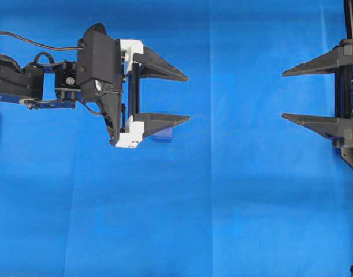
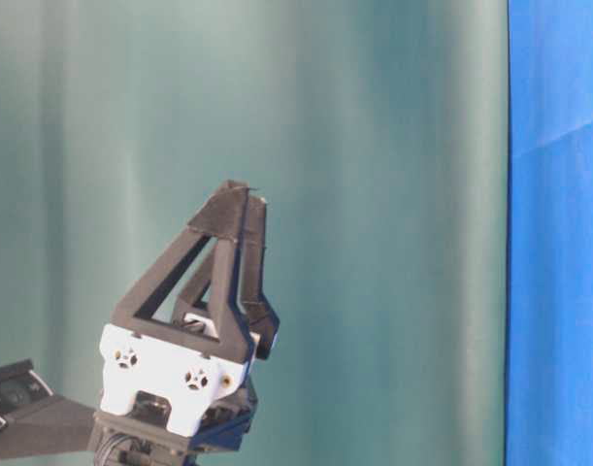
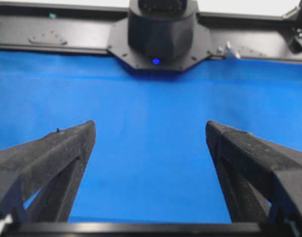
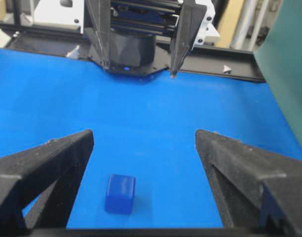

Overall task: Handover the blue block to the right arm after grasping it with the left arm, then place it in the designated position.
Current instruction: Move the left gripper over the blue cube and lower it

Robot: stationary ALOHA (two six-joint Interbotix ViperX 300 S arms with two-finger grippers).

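Note:
My left gripper should next tip down and lower over the blue block [image 1: 163, 133], which is lying on the cloth, partly under that gripper's lower finger.
The blue block [image 1: 163, 135] lies on the blue cloth [image 1: 234, 196], partly hidden under the lower finger of my left gripper [image 1: 188, 97]. That gripper has white brackets, is open and empty, and points right. In the table-level view [image 2: 243, 199] its fingers overlap. In the left wrist view my left gripper [image 3: 151, 126] frames only bare cloth; the block is out of view there. My right gripper [image 1: 282, 94] is open and empty at the right, pointing left. In the right wrist view the block [image 4: 120, 193] sits on the cloth toward the left finger of my right gripper [image 4: 144, 134], well beyond its fingertips.
A black frame rail [image 3: 52, 34] and the opposite arm's base [image 3: 160, 29] stand at the cloth's far edge. A teal curtain [image 4: 284, 89] hangs at one side. The left arm's gripper [image 4: 141, 29] hangs ahead in the right wrist view.

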